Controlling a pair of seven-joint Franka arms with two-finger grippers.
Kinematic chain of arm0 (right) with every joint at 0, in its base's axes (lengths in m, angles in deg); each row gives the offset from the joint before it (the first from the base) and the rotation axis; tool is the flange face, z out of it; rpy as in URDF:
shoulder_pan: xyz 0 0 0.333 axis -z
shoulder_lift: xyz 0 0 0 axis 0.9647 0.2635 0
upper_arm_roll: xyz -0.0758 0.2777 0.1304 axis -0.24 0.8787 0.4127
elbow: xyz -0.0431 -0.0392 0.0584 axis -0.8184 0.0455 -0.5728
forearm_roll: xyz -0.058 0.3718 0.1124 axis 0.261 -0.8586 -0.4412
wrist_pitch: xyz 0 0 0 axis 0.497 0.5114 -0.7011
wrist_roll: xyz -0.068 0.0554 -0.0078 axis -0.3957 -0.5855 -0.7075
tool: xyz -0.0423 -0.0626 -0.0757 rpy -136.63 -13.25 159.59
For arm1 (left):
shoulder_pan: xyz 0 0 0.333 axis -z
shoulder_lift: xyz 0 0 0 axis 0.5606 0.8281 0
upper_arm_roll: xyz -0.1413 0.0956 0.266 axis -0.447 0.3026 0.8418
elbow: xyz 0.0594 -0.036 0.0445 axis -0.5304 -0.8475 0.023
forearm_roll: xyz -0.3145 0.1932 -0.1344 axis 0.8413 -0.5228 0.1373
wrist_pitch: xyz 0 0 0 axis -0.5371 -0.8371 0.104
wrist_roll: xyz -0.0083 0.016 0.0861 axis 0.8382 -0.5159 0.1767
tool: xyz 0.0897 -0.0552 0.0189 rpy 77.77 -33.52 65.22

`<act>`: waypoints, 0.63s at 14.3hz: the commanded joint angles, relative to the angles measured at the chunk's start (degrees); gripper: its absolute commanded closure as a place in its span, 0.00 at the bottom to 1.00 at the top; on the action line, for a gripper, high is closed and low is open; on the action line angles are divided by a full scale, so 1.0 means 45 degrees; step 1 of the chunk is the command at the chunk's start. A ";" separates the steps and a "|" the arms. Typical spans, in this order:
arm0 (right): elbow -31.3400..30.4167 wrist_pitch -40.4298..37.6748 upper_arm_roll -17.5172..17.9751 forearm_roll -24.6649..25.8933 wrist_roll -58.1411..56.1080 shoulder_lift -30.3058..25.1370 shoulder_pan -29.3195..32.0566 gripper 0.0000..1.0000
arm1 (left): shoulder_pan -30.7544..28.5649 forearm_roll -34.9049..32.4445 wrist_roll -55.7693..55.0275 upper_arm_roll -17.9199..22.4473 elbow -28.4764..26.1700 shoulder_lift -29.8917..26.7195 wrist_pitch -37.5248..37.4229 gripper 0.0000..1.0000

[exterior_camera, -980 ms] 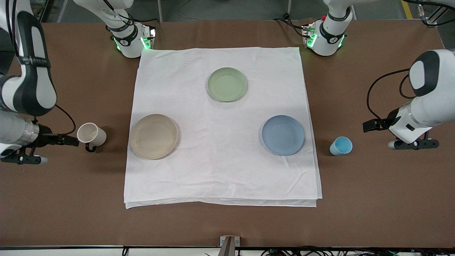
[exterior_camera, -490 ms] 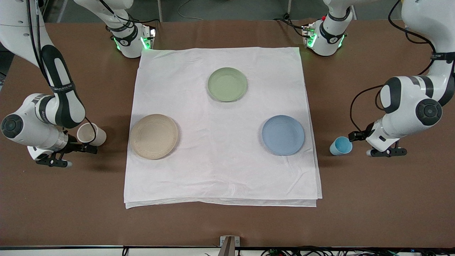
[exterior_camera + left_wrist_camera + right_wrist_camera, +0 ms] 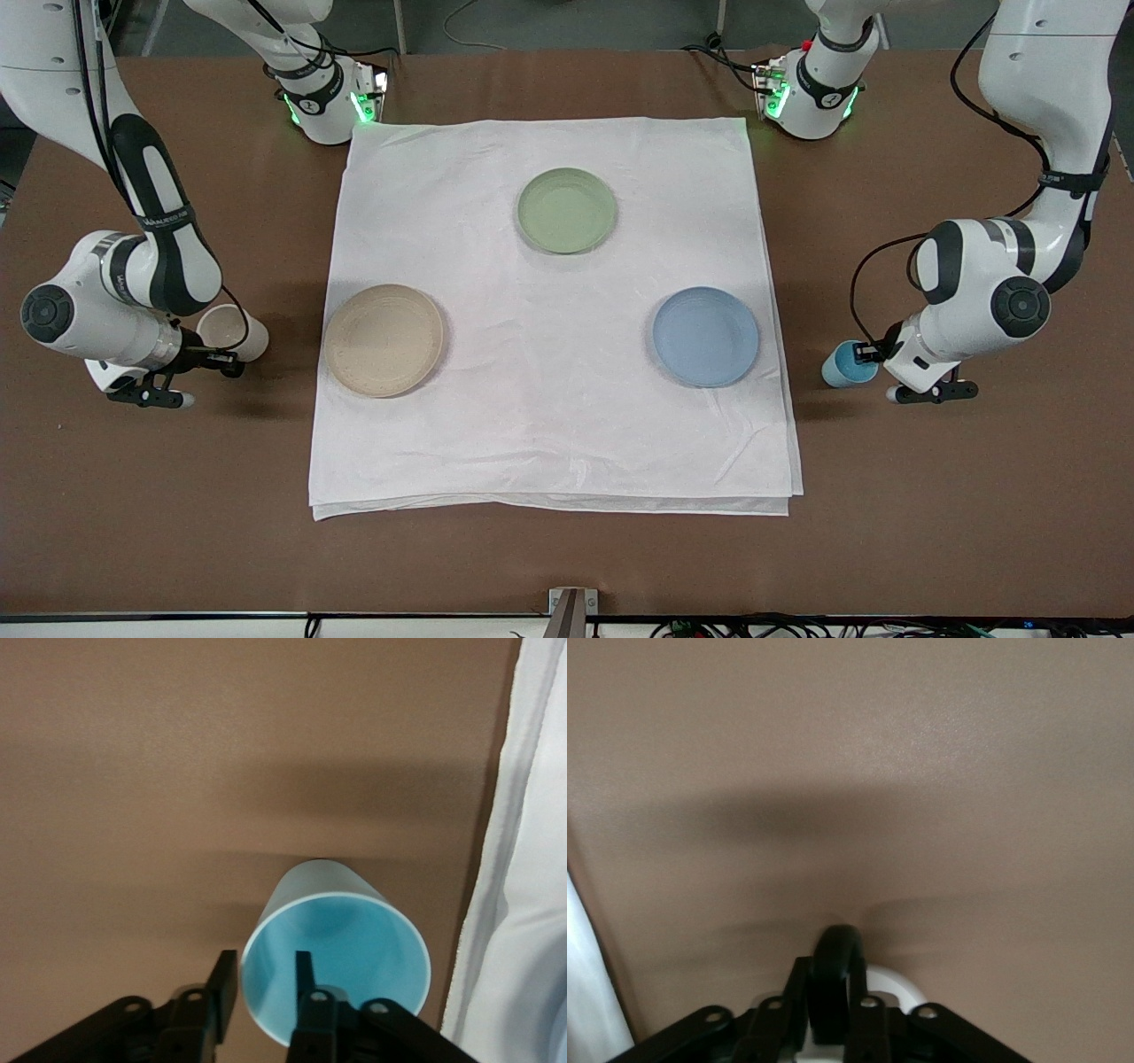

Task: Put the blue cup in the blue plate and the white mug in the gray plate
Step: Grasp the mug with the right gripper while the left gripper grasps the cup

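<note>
The robot's right gripper will set the white mug down just off the tan plate's middle (image 3: 390, 320), toward the arm bases.
The blue cup (image 3: 840, 368) stands upright on the brown table, beside the cloth at the left arm's end. My left gripper (image 3: 864, 354) is open at its mouth; in the left wrist view (image 3: 266, 961) one finger is inside the cup (image 3: 341, 943) and one outside the rim. The white mug (image 3: 232, 326) stands upright at the right arm's end. My right gripper (image 3: 223, 361) is shut on its dark handle (image 3: 835, 948), as the right wrist view (image 3: 833, 973) shows. The blue plate (image 3: 706, 337) and the tan plate (image 3: 384, 340) lie bare on the cloth.
A sage-green plate (image 3: 567, 210) lies on the white cloth (image 3: 549, 425), farther from the front camera than the other two plates. The cloth's edge (image 3: 523, 904) runs close beside the blue cup. Both arm bases stand along the table's back edge.
Both arms have swung inward and lower. The left gripper has reached the blue cup's mouth. The right gripper has closed in on the white mug's handle.
</note>
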 commanded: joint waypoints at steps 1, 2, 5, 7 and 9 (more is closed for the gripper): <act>0.0551 -0.1980 0.0186 -0.0172 0.0639 -0.0984 -0.0086 1.00 | 0.0180 -0.0084 -0.0251 -0.0013 0.0147 0.0170 0.0127 0.96; 0.1002 -0.3057 0.0245 -0.0192 0.1439 -0.1220 -0.0280 1.00 | 0.0220 -0.0084 -0.0348 -0.0033 0.0166 0.0035 0.0069 1.00; -0.0217 -0.3033 0.0265 -0.1708 0.3938 -0.2565 -0.2051 1.00 | 0.0318 -0.0084 -0.1418 -0.0772 0.0205 -0.1017 -0.0572 1.00; -0.1837 -0.1048 0.0284 -0.2280 0.5287 -0.3134 -0.3420 1.00 | 0.0318 -0.0084 -0.2550 -0.1727 0.0302 -0.1469 -0.1354 1.00; -0.2857 0.1123 0.0265 -0.2301 0.6539 -0.3040 -0.4633 1.00 | 0.0337 -0.0084 -0.4304 -0.2761 0.0284 -0.1451 -0.1455 1.00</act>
